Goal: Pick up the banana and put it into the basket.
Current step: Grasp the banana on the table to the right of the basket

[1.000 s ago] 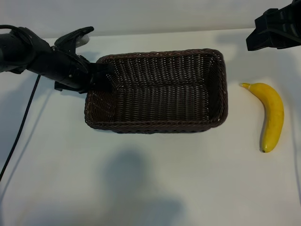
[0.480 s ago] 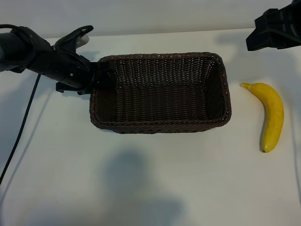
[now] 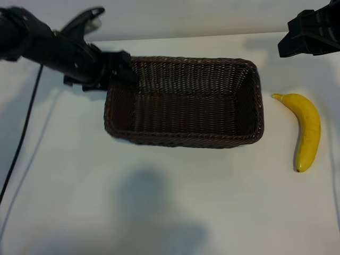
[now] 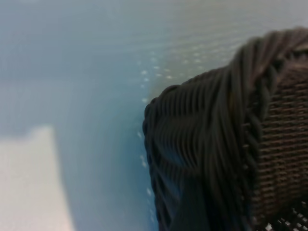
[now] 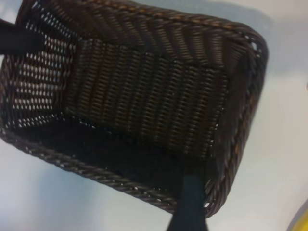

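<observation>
The yellow banana is next for my right gripper, which should go there and close on the banana's curved middle (image 3: 309, 117), slightly nearer its stem than its other end.
The dark-brown wicker basket (image 3: 186, 101) lies flat in the middle of the white table. The yellow banana (image 3: 308, 130) lies on the table to its right, apart from it and untouched, and shows as a sliver (image 5: 301, 219) in the right wrist view. My left gripper (image 3: 121, 66) is at the basket's far left corner, blurred, and the left wrist view shows that corner's braided rim (image 4: 240, 110) very close. My right gripper (image 3: 309, 33) hangs parked at the far right, behind the banana, open and holding nothing. One of its fingers (image 5: 189, 202) shows against the basket's near end.
The left arm's black cable (image 3: 21, 143) trails down the table's left side. A shadow (image 3: 151, 212) lies on the bare table in front of the basket. The table's back edge runs just behind the basket.
The basket slid a little to the right and its lifted left end settled flat. My left gripper moved up and back along the basket's far left corner. Right arm and banana stayed still.
</observation>
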Motion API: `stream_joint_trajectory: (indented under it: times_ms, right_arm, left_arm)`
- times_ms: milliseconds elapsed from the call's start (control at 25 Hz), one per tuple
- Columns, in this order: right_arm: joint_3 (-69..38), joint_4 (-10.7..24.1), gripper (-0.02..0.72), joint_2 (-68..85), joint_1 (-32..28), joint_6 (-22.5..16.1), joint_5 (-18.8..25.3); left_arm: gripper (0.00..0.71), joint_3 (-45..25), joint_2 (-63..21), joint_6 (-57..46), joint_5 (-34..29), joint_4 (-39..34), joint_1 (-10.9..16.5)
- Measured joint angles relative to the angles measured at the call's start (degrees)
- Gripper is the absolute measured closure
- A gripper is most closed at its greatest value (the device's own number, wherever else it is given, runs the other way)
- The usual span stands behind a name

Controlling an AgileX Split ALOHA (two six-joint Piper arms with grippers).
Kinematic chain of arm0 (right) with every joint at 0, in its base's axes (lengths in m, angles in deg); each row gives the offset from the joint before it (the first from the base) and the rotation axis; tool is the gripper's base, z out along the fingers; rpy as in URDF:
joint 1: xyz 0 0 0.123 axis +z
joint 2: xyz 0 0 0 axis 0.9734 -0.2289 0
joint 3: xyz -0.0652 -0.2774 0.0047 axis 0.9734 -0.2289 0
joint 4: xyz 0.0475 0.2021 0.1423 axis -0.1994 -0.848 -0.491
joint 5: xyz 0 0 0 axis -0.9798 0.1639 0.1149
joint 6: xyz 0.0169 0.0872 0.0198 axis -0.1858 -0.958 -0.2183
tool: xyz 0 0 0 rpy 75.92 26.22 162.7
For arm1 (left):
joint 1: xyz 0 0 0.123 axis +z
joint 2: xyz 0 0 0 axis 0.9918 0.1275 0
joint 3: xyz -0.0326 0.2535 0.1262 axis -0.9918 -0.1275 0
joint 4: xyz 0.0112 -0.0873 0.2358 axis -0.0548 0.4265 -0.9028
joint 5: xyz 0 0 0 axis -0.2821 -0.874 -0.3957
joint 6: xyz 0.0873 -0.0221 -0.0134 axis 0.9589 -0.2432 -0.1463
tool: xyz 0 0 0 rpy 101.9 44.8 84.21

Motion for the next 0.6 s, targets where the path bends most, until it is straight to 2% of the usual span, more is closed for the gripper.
stream_joint_trajectory:
  times_ms: [200, 400, 600]
  right_arm:
    - [0.0, 0.0, 0.098, 0.0, 0.0, 0.0, 0.05]
    - [0.0, 0.0, 0.098, 0.0, 0.0, 0.0, 0.05]
    - [0.0, 0.0, 0.098, 0.0, 0.0, 0.0, 0.32]
  left_arm:
    - [0.092, 0.66, -5.61, -4.32, -3.52, -6.69, 0.0]
    - [0.096, 0.78, -10.05, -6.0, -10.22, -12.94, 0.0]
    - [0.098, 0.78, -18.66, -6.67, -13.65, -18.1, 0.0]
